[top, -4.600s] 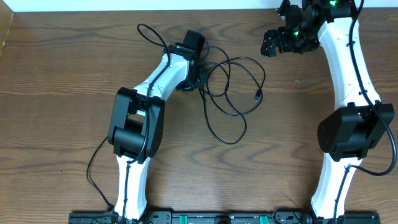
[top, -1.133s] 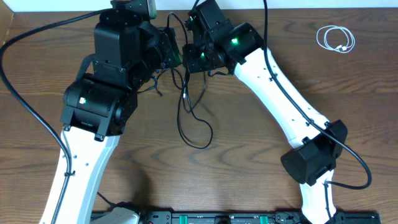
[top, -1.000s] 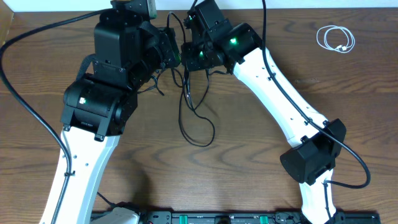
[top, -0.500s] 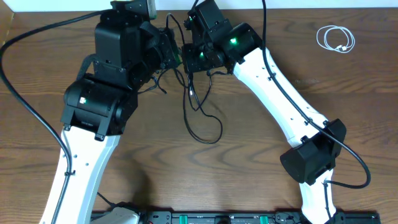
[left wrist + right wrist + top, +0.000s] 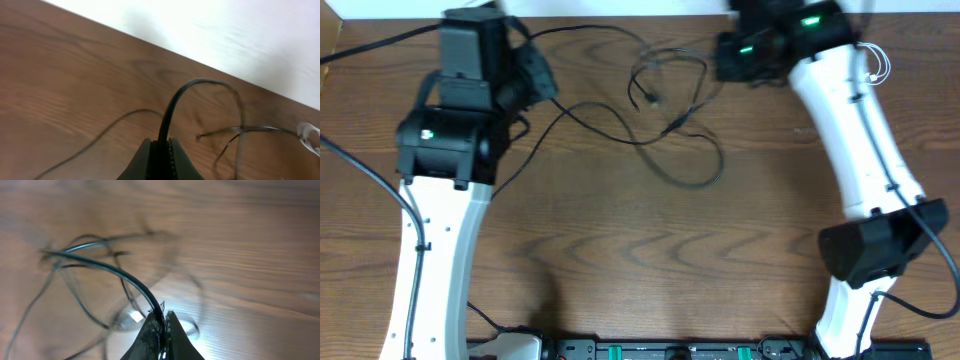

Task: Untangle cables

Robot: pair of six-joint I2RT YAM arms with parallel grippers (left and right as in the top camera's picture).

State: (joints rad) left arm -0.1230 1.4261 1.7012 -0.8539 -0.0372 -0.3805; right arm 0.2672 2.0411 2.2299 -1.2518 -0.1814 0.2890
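The black cable's outer loop is in my right gripper while the cable parts cross nearer the middle, so my right gripper will let go of the loop and grip the cable crossing point(image 5: 672, 128).
The black cable point(image 5: 691, 184) stretches across the back of the wooden table between my two grippers, with loose loops and a small plug end point(image 5: 650, 98) near the middle. At the back left, my left gripper point(image 5: 538, 82) is shut on one stretch of it; the left wrist view shows the cable point(image 5: 172, 102) arching up out of the closed jaws point(image 5: 161, 145). At the back right, my right gripper point(image 5: 718, 55) is shut on another stretch, and its wrist view shows the cord point(image 5: 120, 275) pinched at the fingertips point(image 5: 161, 316). The white cable point(image 5: 877, 66) lies at the far right, mostly hidden behind the right arm.
The table's back edge point(image 5: 620, 14) runs just behind both grippers, against a white wall. Thick black robot wires point(image 5: 380, 42) trail off the left arm. The right arm's white links point(image 5: 860, 140) cross the right side of the table.
The two grippers, close together over the tangle half a second ago, have swung apart, left one leftward and right one rightward. The black cable is drawn out between them and its loops have spread.
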